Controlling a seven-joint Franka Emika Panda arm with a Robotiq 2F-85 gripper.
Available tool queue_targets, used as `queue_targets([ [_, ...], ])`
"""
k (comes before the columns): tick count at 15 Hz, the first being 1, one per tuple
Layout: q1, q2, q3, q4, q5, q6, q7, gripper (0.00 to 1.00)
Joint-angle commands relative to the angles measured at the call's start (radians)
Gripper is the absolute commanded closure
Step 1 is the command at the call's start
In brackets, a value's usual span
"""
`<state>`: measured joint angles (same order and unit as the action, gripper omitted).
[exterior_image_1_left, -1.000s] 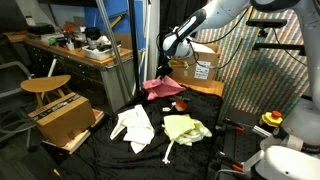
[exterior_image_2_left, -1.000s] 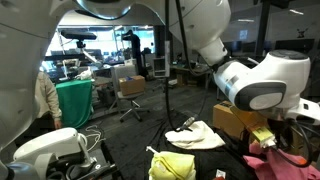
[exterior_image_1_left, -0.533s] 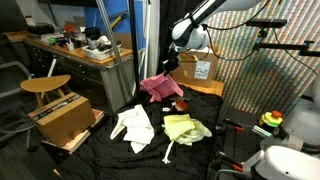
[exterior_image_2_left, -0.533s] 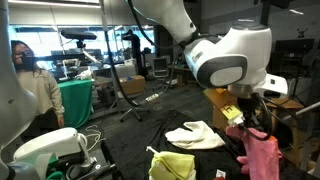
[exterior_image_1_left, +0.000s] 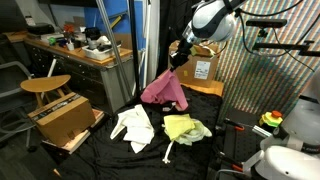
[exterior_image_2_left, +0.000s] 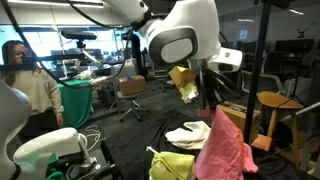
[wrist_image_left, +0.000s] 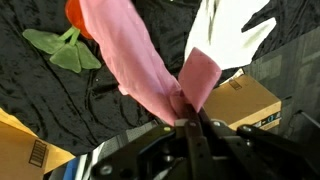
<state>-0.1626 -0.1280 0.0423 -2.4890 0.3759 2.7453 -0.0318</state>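
Observation:
Next, the gripper releases the pink cloth on the black-covered table (wrist_image_left: 126, 20), against the far edge of the yellow-green cloth.
My gripper (exterior_image_1_left: 178, 60) is shut on a pink cloth (exterior_image_1_left: 164, 90) and holds part of it up in the air above the black-covered table (exterior_image_1_left: 110, 155). The cloth hangs down from the fingers in a long drape, also seen in the exterior view from the other side as the pink cloth (exterior_image_2_left: 224, 148). In the wrist view the pink cloth (wrist_image_left: 140, 60) is pinched at the gripper (wrist_image_left: 186, 118) and spreads away below it. On the table lie a white cloth (exterior_image_1_left: 133, 127) and a yellow-green cloth (exterior_image_1_left: 185, 128).
A cardboard box (exterior_image_1_left: 62, 117) sits at the table's near left corner, another cardboard box (exterior_image_1_left: 203, 66) behind the arm. A wooden stool (exterior_image_1_left: 45, 88) and a cluttered desk (exterior_image_1_left: 75, 48) stand to the left. A person (exterior_image_2_left: 18, 75) stands in the background. A red object (wrist_image_left: 78, 15) lies near the green cloth (wrist_image_left: 62, 48).
The arm has risen and swung, lifting the pink cloth from the table's back edge until only its lower part rests on the table.

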Motion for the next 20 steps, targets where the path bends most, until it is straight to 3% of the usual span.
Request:
queue_targets([
  [1, 0.047, -0.156, -0.035, -0.124, -0.065, 0.042, 0.092, 0.97],
  [13, 0.037, -0.391, -0.147, -0.239, -0.124, 0.027, 0.085, 0.96],
  [20, 0.026, -0.437, -0.133, -0.230, -0.195, 0.012, 0.100, 0.96],
])
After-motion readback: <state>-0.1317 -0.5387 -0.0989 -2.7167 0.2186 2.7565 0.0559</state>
